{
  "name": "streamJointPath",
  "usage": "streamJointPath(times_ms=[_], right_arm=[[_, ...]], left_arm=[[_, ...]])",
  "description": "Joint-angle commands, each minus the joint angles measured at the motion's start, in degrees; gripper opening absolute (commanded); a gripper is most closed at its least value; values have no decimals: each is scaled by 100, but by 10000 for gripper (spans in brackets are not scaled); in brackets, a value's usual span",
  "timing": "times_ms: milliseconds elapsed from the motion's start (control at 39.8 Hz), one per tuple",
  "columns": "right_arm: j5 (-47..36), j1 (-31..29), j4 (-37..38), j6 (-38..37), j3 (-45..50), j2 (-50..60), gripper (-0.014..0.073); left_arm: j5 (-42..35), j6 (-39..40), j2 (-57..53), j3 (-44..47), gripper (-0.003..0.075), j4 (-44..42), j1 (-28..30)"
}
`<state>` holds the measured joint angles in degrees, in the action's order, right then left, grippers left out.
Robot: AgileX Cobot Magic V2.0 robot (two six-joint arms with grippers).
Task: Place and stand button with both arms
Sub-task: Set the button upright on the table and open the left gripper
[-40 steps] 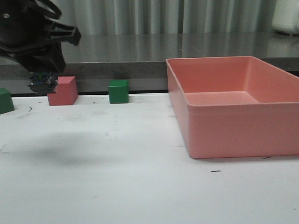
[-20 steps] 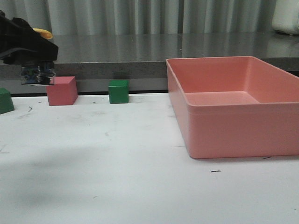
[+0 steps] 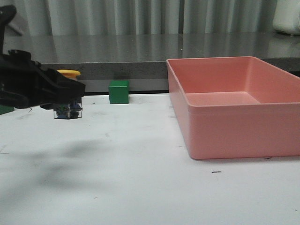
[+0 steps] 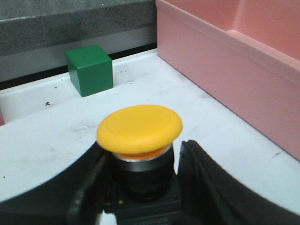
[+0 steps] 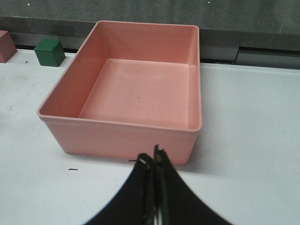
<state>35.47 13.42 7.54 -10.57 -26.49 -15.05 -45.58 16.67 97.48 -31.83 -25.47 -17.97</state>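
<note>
Next, my left gripper should lower the button, now upright over the table, and only then release its hold, leaving it on the white table (image 3: 77,156) in front of the green cube that is at the back.
The button (image 3: 68,101) stands upright with its yellow mushroom cap on top, black body and clear base below. My left gripper (image 3: 63,96) reaches in from the left and is shut on it, low over the white table (image 3: 140,178); I cannot tell whether the base touches the table. In the left wrist view the yellow cap (image 4: 139,127) sits between the two black fingers (image 4: 201,180), with the gripper (image 4: 140,187) closed round the black body. My right gripper (image 5: 153,161) is shut and empty, just in front of the pink bin (image 5: 117,136). It is out of the front view.
The large empty pink bin (image 3: 234,126) stands on the right half of the table. A green cube (image 3: 119,91) sits at the back, also in the left wrist view (image 4: 90,69). Another green cube (image 3: 5,110) peeks out at the left edge. A grey ledge (image 3: 140,68) runs behind.
My left gripper has moved down and to the right with the button, from beside the pink cube towards the table. The arm now hides the pink cube.
</note>
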Motion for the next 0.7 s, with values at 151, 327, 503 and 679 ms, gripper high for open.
streamJointPath(times_ms=[151, 327, 503, 679], right_arm=[[-447, -23, 124, 46, -151, -40, -62], [-447, -23, 124, 46, -151, -40, -62], [-447, -23, 124, 46, -151, -40, -62], [-447, -23, 124, 46, -151, -40, -62]], left_arm=[[-1354, -503, 709, -127, 110, 218, 15], [-1825, -547, 1157, -125, 110, 218, 15], [-2052, -618, 1304, -125, 111, 218, 15], [-2029, -841, 1383, -115, 111, 266, 15]])
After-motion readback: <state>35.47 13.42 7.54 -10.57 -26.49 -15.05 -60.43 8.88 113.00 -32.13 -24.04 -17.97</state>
